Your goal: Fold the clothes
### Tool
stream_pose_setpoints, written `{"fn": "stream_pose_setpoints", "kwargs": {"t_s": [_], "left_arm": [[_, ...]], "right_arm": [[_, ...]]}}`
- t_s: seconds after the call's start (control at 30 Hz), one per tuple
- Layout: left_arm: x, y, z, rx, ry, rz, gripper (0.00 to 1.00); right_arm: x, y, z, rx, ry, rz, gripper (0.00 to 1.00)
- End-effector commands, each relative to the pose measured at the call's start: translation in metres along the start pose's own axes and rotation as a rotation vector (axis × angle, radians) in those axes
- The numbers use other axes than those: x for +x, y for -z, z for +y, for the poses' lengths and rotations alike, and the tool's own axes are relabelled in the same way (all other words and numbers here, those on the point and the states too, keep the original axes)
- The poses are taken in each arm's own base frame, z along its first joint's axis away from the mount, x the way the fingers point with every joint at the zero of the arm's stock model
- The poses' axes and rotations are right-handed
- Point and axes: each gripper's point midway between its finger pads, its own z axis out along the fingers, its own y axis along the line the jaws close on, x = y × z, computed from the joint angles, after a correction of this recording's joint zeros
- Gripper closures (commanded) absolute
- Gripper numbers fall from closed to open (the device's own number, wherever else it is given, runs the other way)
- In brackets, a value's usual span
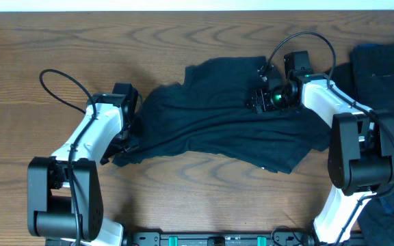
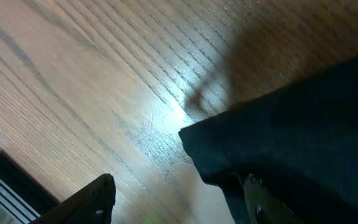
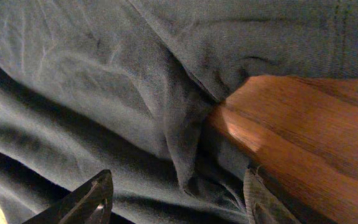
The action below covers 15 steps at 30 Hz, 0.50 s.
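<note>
Next, my left gripper pinches farther up the garment's edge (image 1: 145,106), because wood fills its gap and the garment's corner lies against one finger.
The clothes on the table are a dark navy garment (image 1: 217,126), lying crumpled across the middle. My left gripper (image 1: 124,139) sits at its left corner. In the left wrist view that gripper (image 2: 178,183) is open, with bare wood between its fingers. The garment's corner (image 2: 291,130) lies against the right finger (image 2: 261,205). My right gripper (image 1: 260,100) hovers over the garment's upper right part. Seen from the right wrist, it (image 3: 178,175) is open, and a raised fold of the cloth (image 3: 185,143) runs between its fingers without being pinched.
A second dark garment (image 1: 385,65) lies at the far right edge of the wooden table (image 1: 60,41), partly under the right arm. Both arm bases stand at the near edge. Cables loop above each wrist.
</note>
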Motion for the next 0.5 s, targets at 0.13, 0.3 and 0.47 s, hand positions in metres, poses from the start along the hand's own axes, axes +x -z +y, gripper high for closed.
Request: {"fn": "stream_pose_setpoints", "kwargs": {"t_s": [0.13,0.3,0.47], "left_arm": [[-0.013,0.015,-0.021,0.121,-0.067,-0.025,0.73],[0.000,0.018,-0.065,0.363,-0.195,0.033,0.93],[0.002,0.011,-0.065,0.350,-0.197,0.043,0.93]], "right_arm": [[-0.008,0.007,-0.004,0.029,0.019,-0.024,0.35],[-0.007,0.007,-0.004,0.029,0.018,-0.022,0.34],[-0.007,0.007,-0.004,0.028,0.017,-0.019,0.34]]}}
